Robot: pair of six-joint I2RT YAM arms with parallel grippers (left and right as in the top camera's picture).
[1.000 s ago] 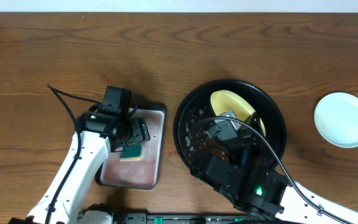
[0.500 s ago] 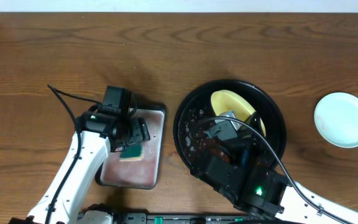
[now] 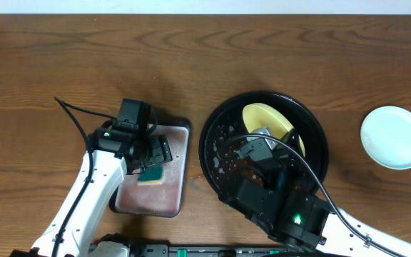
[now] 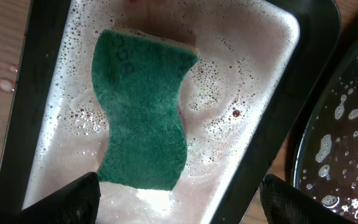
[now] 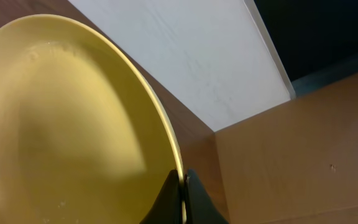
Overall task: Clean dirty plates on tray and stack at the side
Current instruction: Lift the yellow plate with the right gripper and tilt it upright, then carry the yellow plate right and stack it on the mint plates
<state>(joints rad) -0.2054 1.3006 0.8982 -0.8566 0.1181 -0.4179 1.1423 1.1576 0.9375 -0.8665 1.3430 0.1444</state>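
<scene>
Next, my right gripper lets go of the yellow plate on top of the pale blue-green plate (image 3: 394, 134).
The yellow plate (image 3: 270, 123) is held tilted over the black tray (image 3: 220, 135). My right gripper (image 5: 183, 186) is shut on its rim, and the plate fills the left of the right wrist view (image 5: 67, 124). A pale blue-green plate (image 3: 394, 137) lies on the bare wood at the far right. My left gripper (image 4: 178, 199) is open and empty above the metal pan (image 3: 177, 143), just above the green sponge (image 4: 143, 112). The sponge also shows in the overhead view (image 3: 152, 174). No third plate is in view.
The pan holds pinkish foamy water (image 4: 229, 74). The tray's wet rim (image 4: 340, 143) lies close to the pan's right edge. Water drops lie on the wood (image 4: 5, 84) left of the pan.
</scene>
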